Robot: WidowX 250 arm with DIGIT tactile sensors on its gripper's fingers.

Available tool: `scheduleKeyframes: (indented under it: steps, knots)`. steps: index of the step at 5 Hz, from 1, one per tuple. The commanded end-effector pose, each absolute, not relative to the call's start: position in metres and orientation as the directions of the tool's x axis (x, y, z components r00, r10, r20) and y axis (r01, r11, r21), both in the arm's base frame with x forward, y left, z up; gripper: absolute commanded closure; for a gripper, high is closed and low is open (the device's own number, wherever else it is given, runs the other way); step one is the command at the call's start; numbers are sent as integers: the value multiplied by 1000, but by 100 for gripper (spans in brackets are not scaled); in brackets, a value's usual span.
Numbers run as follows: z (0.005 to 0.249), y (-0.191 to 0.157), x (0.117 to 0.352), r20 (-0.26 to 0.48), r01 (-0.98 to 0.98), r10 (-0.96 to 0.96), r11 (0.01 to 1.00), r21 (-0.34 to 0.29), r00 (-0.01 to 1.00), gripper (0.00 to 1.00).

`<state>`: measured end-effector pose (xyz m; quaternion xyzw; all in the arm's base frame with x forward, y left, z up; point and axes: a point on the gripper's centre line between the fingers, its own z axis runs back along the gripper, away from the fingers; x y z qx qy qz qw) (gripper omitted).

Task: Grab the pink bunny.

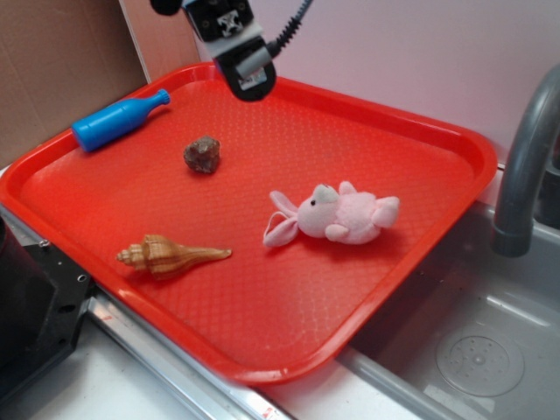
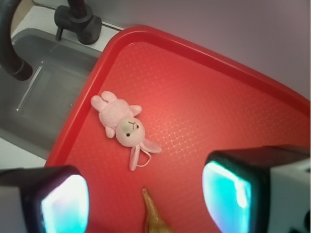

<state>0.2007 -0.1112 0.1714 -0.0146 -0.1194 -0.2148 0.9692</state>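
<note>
My gripper is going to the chest of the pink bunny (image 1: 343,213) (image 2: 120,118). It will close there, across the bunny's arms and just below its head.
The pink bunny (image 1: 337,216) lies on its back on the red tray (image 1: 289,324), right of centre, ears pointing left. In the wrist view the pink bunny (image 2: 120,126) lies near the tray's left rim, ears toward the camera. My gripper (image 1: 245,74) hovers high over the middle of the tray. In the wrist view the gripper (image 2: 146,204) is open, its two glowing teal pads (image 2: 226,194) wide apart with only tray and a shell tip between them.
A tan seashell (image 1: 171,255) lies front left on the tray; its tip (image 2: 153,213) shows in the wrist view. A brown stone (image 1: 202,154) and a blue toy bottle (image 1: 118,120) sit at the back left. A grey sink (image 1: 472,350) with faucet (image 1: 525,166) adjoins on the right.
</note>
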Motion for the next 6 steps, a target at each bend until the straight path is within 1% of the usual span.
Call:
scheduleKeyframes:
  steps: [1,2,3,4,5,6]
  knots:
    - [104,-154,230,272,757,-736,652,38,620,0]
    - [75,-155,225,242,830,-801,556,-39,548,0]
    - [57,-172,202,198,850,-829,524,-53,524,0]
    - [33,-183,196,114,836,-831,549,0,545,0]
    - [11,-203,177,-78,812,-808,581,63,584,100]
    - [12,-203,166,-64,782,-780,621,44,623,100]
